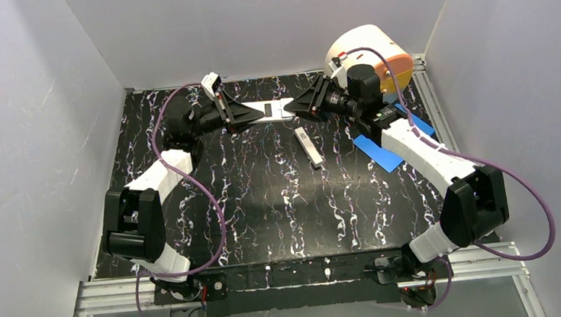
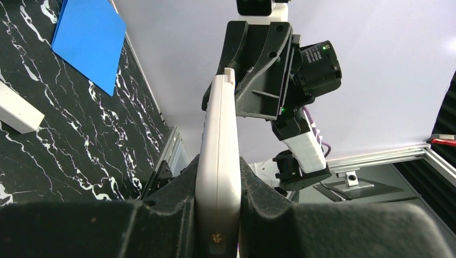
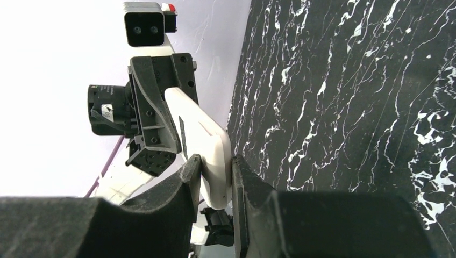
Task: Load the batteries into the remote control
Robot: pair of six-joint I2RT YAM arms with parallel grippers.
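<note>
My right gripper is squeezing the end of the remote control along with its battery cover. Next, I open the fingers and pinch just the battery cover (image 3: 211, 151).
The long white remote control (image 1: 273, 111) is held in the air at the back of the table, one end in each gripper, its small dark recess facing up. My left gripper (image 1: 245, 115) is shut on its left end; in the left wrist view the remote (image 2: 218, 156) stands edge-on between the pads (image 2: 218, 215). My right gripper (image 1: 297, 105) is shut on the right end; in the right wrist view the remote (image 3: 207, 140) sits between the pads (image 3: 215, 180). I see no battery clearly; a tiny dark piece (image 1: 317, 167) lies on the table.
A shorter white bar (image 1: 308, 146) lies on the black marbled table (image 1: 266, 206) just below the remote, also in the left wrist view (image 2: 16, 110). A blue pad (image 1: 384, 148) lies under the right arm. A white and orange round thing (image 1: 372, 55) stands at the back right. Grey walls enclose the table.
</note>
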